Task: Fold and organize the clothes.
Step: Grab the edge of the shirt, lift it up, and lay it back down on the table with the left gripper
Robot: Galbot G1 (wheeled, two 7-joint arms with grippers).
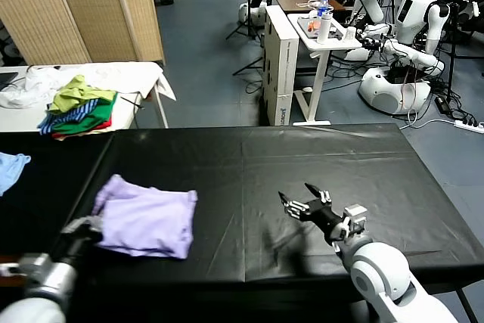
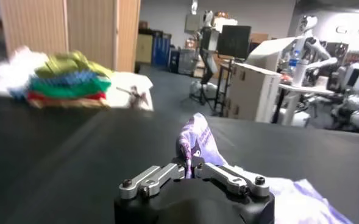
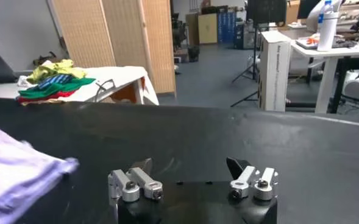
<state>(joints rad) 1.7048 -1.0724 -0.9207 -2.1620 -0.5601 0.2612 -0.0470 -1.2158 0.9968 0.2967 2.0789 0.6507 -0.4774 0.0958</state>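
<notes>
I need to have my left gripper release the T-shirt's pinched fold on the bare table [image 1: 220,225] between the T-shirt and my right gripper.
The pale lavender T-shirt [image 1: 147,219] lies folded on the black table [image 1: 318,156] at the front left. My left gripper [image 1: 92,225] sits at the shirt's near-left corner, shut on a pinch of its fabric. In the left wrist view the gripper [image 2: 190,168] holds a raised fold of the T-shirt [image 2: 194,139] with purple print showing. My right gripper [image 1: 301,200] hovers open over bare table to the right of the shirt, nothing between its fingers. In the right wrist view that gripper [image 3: 191,171] is open, with the T-shirt [image 3: 14,173] off to one side.
A heap of green, striped and red garments [image 1: 78,111] lies on a white table behind the left end. A light blue garment [image 1: 10,168] rests at the far left edge. Folding screens [image 1: 83,5], a white cart [image 1: 325,35] and other robots [image 1: 412,28] stand beyond.
</notes>
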